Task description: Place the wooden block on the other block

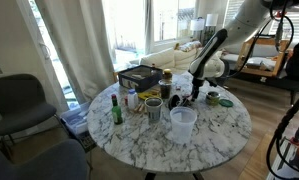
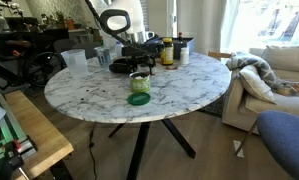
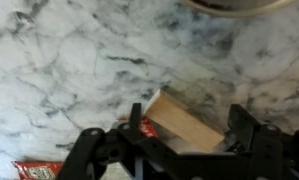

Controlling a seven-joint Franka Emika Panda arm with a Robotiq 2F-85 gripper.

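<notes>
My open gripper will turn to line up and grip the block by its long sides (image 3: 193, 114), because the wooden block lies at a slant with its ends toward the gripper's fingers.
In the wrist view a light wooden block (image 3: 184, 125) lies slanted between the two black fingers of my gripper (image 3: 187, 120). The fingers are wide apart near its two ends, so the gripper is open over it, low over the marble table (image 3: 59, 70). Something red (image 3: 149, 127) shows just under the block's left end. In both exterior views the gripper (image 1: 196, 92) (image 2: 122, 58) hangs low over the table among the clutter. The block is too small to make out there, and the other block is not visible in any view.
The round marble table (image 1: 219, 130) holds a clear plastic cup (image 1: 182, 122), a green bottle (image 1: 116, 110), jars, a dark box (image 1: 139, 76) and a green lid (image 2: 139, 98). A red packet (image 3: 34, 170) lies on the marble. Chairs and a sofa (image 2: 274, 80) surround the table.
</notes>
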